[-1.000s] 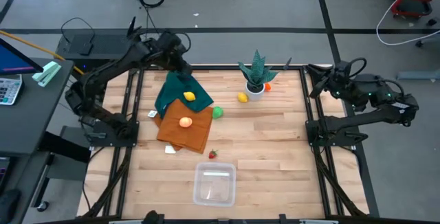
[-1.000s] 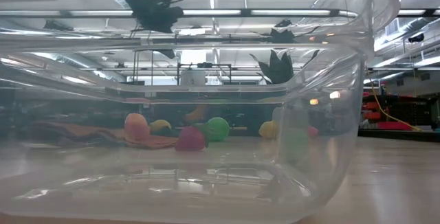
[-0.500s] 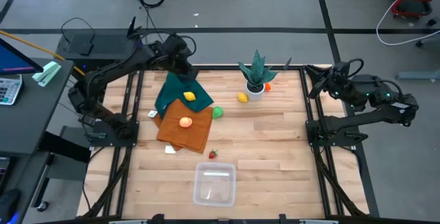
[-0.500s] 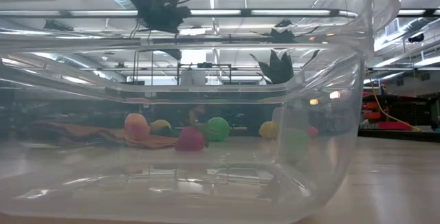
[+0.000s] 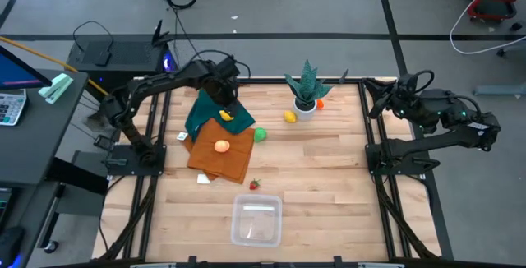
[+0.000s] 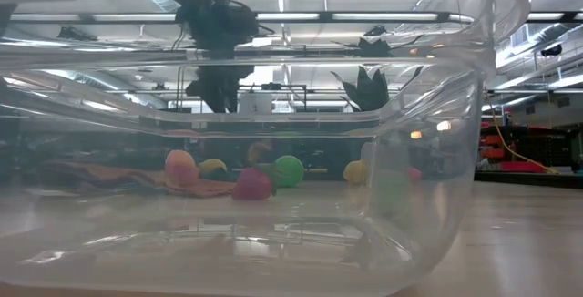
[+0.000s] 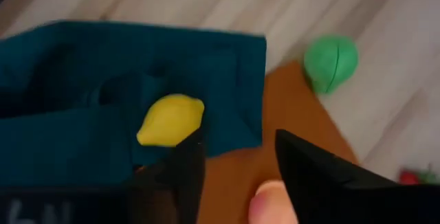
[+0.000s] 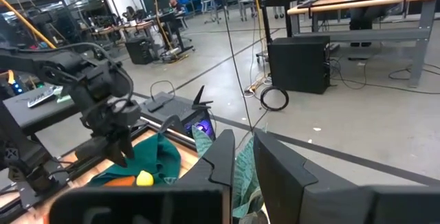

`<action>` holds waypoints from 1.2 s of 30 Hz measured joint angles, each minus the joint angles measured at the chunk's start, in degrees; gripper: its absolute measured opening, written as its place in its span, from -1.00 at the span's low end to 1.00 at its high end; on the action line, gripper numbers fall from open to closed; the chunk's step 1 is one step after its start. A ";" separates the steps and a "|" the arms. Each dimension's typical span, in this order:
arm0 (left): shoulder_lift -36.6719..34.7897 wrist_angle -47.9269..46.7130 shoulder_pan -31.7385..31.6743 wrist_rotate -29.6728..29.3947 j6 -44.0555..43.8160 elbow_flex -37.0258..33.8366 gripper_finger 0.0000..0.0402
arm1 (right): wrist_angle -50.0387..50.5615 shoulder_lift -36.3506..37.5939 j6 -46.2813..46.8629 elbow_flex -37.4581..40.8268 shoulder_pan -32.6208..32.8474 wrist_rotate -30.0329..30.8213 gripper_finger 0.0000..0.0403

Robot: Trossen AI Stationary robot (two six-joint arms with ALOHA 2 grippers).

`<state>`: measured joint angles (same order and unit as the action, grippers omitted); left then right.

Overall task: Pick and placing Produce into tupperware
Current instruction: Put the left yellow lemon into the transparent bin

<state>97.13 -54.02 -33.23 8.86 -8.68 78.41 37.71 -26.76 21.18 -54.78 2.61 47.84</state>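
The robot's left gripper needs to close around the middle of the yellow fruit (image 5: 225, 115) (image 7: 171, 120) that lies on the teal cloth.
The produce lies at the table's far-left middle. A yellow fruit (image 5: 226, 115) (image 7: 170, 119) rests on a teal cloth (image 5: 205, 108), and an orange fruit (image 5: 221, 145) on an orange cloth (image 5: 223, 157). A green fruit (image 5: 260, 134) (image 7: 331, 60), a second yellow one (image 5: 289, 117) and a red one (image 5: 255, 184) sit on bare wood. The clear tupperware (image 5: 256, 219) (image 6: 437, 151) stands near the near edge. My left gripper (image 5: 223, 95) (image 7: 237, 159) hangs open just above the teal cloth, beside the yellow fruit. My right gripper (image 5: 386, 102) (image 8: 244, 157) waits shut at the far right.
A spiky green plant in a white pot (image 5: 306, 91) stands at the far middle, with a small orange-red piece (image 5: 320, 103) beside it. Small white scraps (image 5: 203, 178) lie left of the cloths. Bare wood stretches across the table's right half (image 5: 329, 169).
My left gripper has moved from the table's far-left corner toward the right and near side and has come down over the teal cloth, close to the yellow fruit. The produce, cloths and tupperware lie as before.
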 joint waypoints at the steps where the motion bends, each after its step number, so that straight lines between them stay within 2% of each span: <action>1: 0.21 -0.47 0.20 -0.10 1.09 0.00 0.01 | 0.00 0.00 0.20 0.00 0.02 -0.02 -0.86; 10: 0.45 -1.73 1.63 -7.28 18.66 0.00 0.53 | 0.02 -0.29 1.48 0.03 0.00 -0.41 -0.86; 16: 0.45 -1.73 1.59 -7.99 26.14 -0.02 0.74 | 0.04 -1.96 2.70 0.04 0.02 -3.00 -0.86; 23: 4.48 -3.21 1.48 -8.33 31.35 -0.07 0.80 | 0.03 -5.29 3.09 0.04 0.00 -3.00 -0.86; 28: 8.52 -5.63 1.24 -11.40 35.04 -0.09 0.78 | 0.06 -6.93 4.80 0.04 0.00 -3.13 -0.86; 36: 11.00 -1.40 -0.84 -9.92 39.57 -0.09 0.78 | 0.04 -8.05 6.07 0.04 0.02 -3.37 -0.86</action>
<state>108.14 -55.41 -34.07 -1.06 30.89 78.32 37.76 -34.81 27.25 -54.74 2.63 44.47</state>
